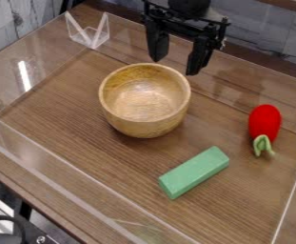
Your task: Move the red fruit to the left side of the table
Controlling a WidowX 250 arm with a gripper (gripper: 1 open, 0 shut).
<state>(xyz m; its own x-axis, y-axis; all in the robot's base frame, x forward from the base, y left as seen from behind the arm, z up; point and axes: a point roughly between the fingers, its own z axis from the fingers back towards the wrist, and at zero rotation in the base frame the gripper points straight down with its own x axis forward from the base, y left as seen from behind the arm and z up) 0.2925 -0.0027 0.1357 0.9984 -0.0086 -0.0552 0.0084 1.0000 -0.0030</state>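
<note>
I should next close my gripper on the red fruit's body (265, 118), just behind its green stem.
The red fruit (265, 124), a small matte strawberry with a green stem end pointing toward the front, lies on the right side of the dark wood-grain table (74, 110). My gripper (174, 59) hangs at the back of the table, above and just behind the wooden bowl, well to the left of the fruit. Its black fingers (195, 57) stand apart, open, with nothing between them.
A wooden bowl (145, 98) sits in the middle of the table. A green rectangular block (195, 172) lies in front of it toward the right. Low clear acrylic walls (61, 195) border the tabletop.
</note>
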